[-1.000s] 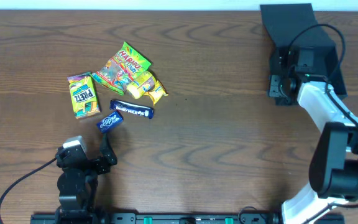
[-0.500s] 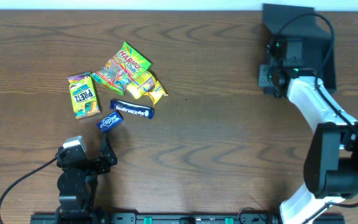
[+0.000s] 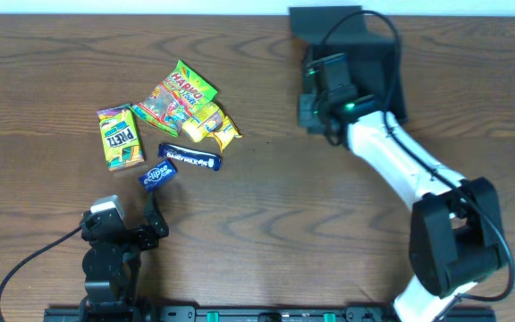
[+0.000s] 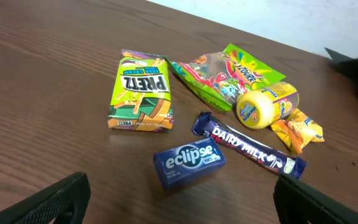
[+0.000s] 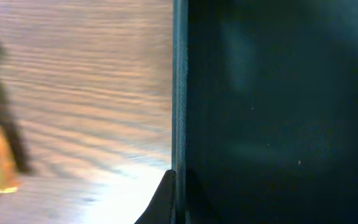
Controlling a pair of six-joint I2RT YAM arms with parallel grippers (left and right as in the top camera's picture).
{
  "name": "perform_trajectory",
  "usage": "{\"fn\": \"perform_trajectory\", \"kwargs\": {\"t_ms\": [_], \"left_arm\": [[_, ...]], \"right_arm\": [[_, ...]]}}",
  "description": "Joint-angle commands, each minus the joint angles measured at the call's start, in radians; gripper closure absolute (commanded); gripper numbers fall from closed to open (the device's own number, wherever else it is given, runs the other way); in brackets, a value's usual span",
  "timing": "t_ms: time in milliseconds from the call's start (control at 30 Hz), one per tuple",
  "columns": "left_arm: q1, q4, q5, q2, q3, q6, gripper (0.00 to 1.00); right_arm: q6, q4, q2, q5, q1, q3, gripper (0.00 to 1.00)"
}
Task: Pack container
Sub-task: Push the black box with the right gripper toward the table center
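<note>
I will use my right gripper to put down the black container on the bare table [image 5: 137,148] next to the yellow packet.
The matte black container [image 3: 374,54] stands at the table's far edge, right of centre, with its flap lid up at the back. My right gripper [image 3: 314,76] is shut on its left wall; in the right wrist view one finger [image 5: 178,186] presses against the wall's edge and the container's dark inside [image 5: 278,112] fills the right half. My left gripper [image 3: 132,213] is open and empty near the front left, its fingers [image 4: 182,205] wide apart just short of the snacks.
A cluster of snacks lies at the left: a green Pretz box [image 3: 120,136] [image 4: 140,90], a Haribo bag [image 3: 175,97] [image 4: 225,74], a yellow packet [image 3: 208,123] [image 4: 266,106], a Dairy Milk bar [image 3: 189,157] [image 4: 250,148] and a blue Eclipse box [image 3: 159,174] [image 4: 188,163].
My right gripper has dragged the container leftward along the far edge, from the far right toward the centre. The left arm and the snacks have not moved.
</note>
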Motion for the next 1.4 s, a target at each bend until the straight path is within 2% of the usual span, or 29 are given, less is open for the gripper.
{"fn": "perform_trajectory", "kwargs": {"t_ms": [0, 267, 533, 1300, 1333, 1367], "left_arm": [[-0.002, -0.004, 0.003, -0.006, -0.020, 0.000, 0.05], [-0.002, -0.004, 0.003, -0.006, -0.020, 0.000, 0.05], [-0.002, -0.004, 0.003, -0.006, -0.020, 0.000, 0.05], [-0.002, -0.004, 0.003, -0.006, -0.020, 0.000, 0.05], [-0.002, -0.004, 0.003, -0.006, -0.020, 0.000, 0.05], [-0.002, -0.004, 0.003, -0.006, -0.020, 0.000, 0.05]], "right_arm": [[0.127, 0.010, -0.002, 0.097, 0.084, 0.026, 0.98], [0.283, 0.022, 0.000, 0.154, 0.204, 0.026, 0.98], [0.319, 0.077, 0.048, 0.164, 0.264, 0.026, 0.98], [0.394, 0.059, 0.065, 0.132, 0.335, 0.026, 0.98], [0.393, 0.060, 0.065, 0.132, 0.335, 0.026, 0.92], [0.393, 0.063, 0.065, 0.132, 0.335, 0.026, 0.71]]}}
